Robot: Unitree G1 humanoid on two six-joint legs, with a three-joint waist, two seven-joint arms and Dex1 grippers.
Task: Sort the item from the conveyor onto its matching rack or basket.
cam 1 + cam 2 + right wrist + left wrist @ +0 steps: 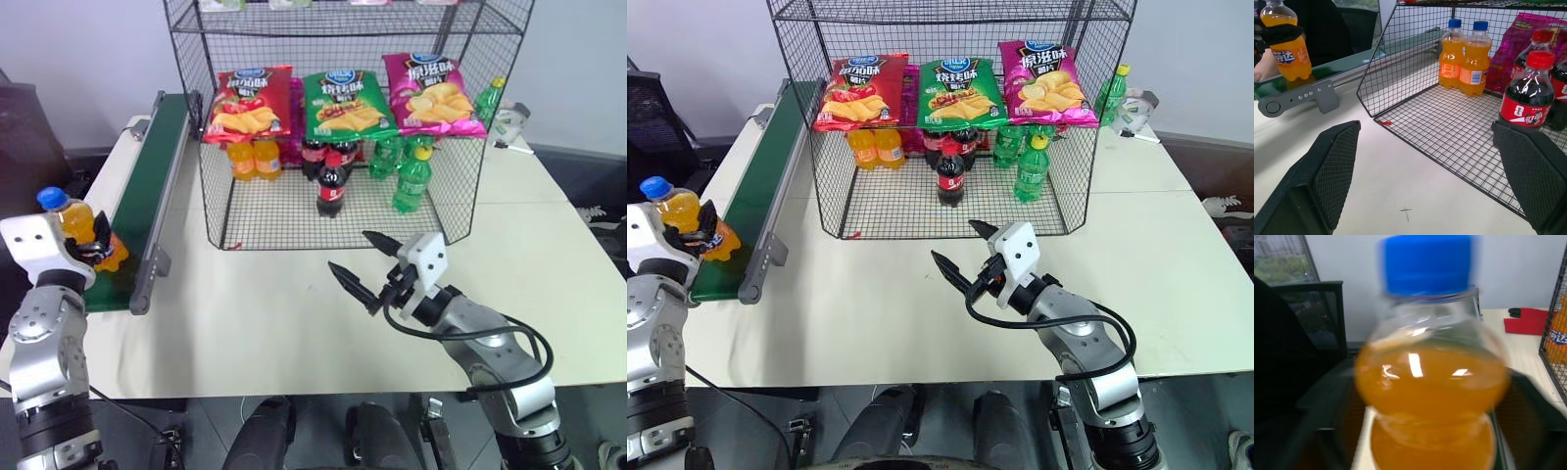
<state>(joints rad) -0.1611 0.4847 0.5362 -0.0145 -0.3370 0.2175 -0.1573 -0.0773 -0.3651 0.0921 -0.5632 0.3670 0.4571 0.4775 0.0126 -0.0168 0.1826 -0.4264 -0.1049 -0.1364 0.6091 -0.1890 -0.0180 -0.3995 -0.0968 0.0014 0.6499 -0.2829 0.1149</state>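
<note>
The orange soda bottle, now upright over the conveyor's near end, will be let go by my left gripper on the rack's bottom in front of the other orange bottles (264,231).
The item, a small orange soda bottle (78,223) with a blue cap, stands upright over the near end of the dark-green conveyor (157,157). My left gripper (95,247) is shut on the bottle's waist, and its black fingers wrap it just above the label in the right wrist view (1278,35). I cannot tell whether the bottle rests on the belt. The bottle (1432,382) looms close in the left wrist view. My right gripper (348,248) hovers open and empty over the table, in front of the black wire rack (274,223).
Inside the rack stand two orange soda bottles (254,157) at the left, cola bottles (331,186) in the middle and green bottles (411,176) at the right. Red, green and pink chip bags (343,106) hang across its front. White table lies between conveyor and rack.
</note>
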